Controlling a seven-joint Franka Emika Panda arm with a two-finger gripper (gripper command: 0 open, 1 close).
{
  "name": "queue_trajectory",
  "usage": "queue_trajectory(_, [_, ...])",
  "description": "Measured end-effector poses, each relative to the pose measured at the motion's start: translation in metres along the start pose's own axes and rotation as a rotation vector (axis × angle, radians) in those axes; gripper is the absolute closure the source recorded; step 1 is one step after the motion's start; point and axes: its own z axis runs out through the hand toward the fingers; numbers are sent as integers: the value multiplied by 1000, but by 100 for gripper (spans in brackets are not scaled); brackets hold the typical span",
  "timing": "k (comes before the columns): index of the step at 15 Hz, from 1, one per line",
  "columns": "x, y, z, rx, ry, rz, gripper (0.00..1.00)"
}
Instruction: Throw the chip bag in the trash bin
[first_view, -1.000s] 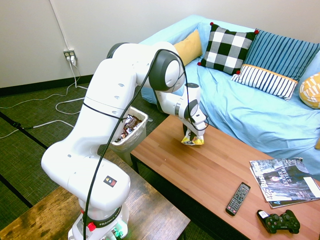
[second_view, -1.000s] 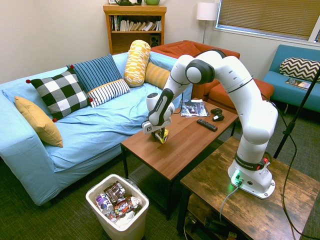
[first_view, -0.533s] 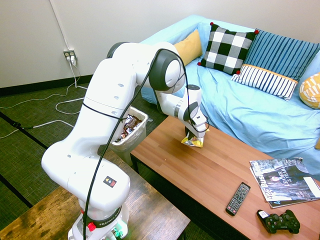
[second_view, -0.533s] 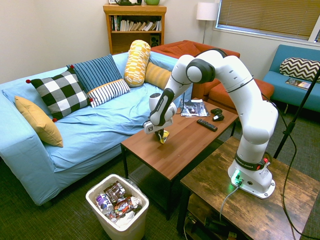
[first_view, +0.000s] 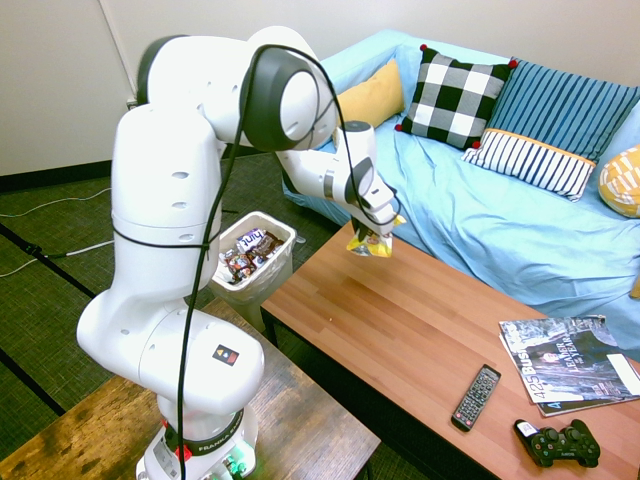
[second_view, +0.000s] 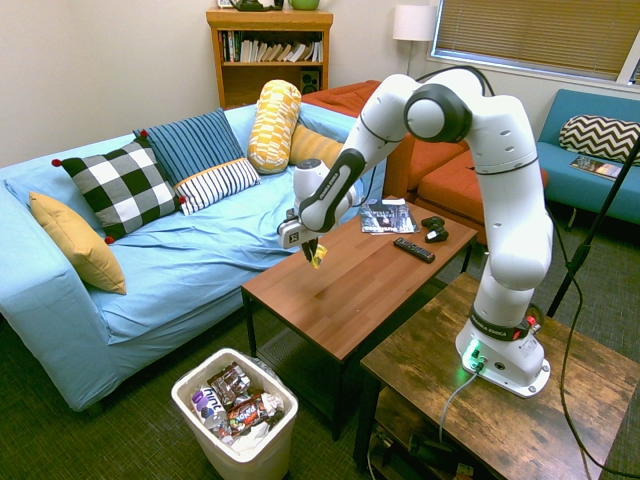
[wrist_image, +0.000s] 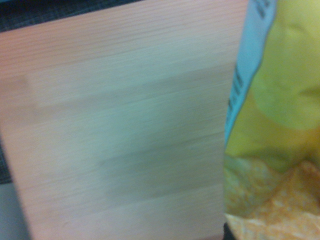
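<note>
My gripper needs to drop the chip bag on the red-brown wrapper and white tissue (second_view: 263, 412) inside the trash bin.
The yellow and white chip bag (first_view: 371, 243) hangs in the air above the sofa-side end of the wooden coffee table (first_view: 420, 340), with my gripper (first_view: 375, 232) shut on its top. From the other side the chip bag (second_view: 316, 256) dangles below the gripper (second_view: 309, 248) over the table (second_view: 360, 290). In the wrist view the chip bag (wrist_image: 272, 125) fills one side, with blurred table wood (wrist_image: 120, 130) behind. The white trash bin (first_view: 255, 262) stands on the floor past the table's end, holding several wrappers. The trash bin (second_view: 235, 415) sits well below and to the side of the bag.
A blue sofa (first_view: 500, 215) with cushions runs along the table's far side. A magazine (first_view: 570, 365), a remote (first_view: 477, 397) and a black game controller (first_view: 557, 444) lie at the table's other end. A darker wooden side table (first_view: 150, 425) bears the arm.
The arm has lifted the chip bag off the table and carried it up and toward the table's end near the bin. The upper arm swung higher.
</note>
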Motion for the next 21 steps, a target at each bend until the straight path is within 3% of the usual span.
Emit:
queue_trajectory(3, [-98, -20, -37, -14, 37, -112, 100])
queue_trajectory(7, [-222, -36, -47, -38, 34, -258, 100])
queue_trajectory(13, [-347, -61, 7, -85, -16, -464, 100])
queue_trajectory(14, [-356, -63, 18, -96, -27, -498, 0])
queue_trajectory(17, [-366, -70, 33, -100, -69, -585, 0])
queue_trajectory(21, [-363, -80, 30, -87, -88, -602, 0])
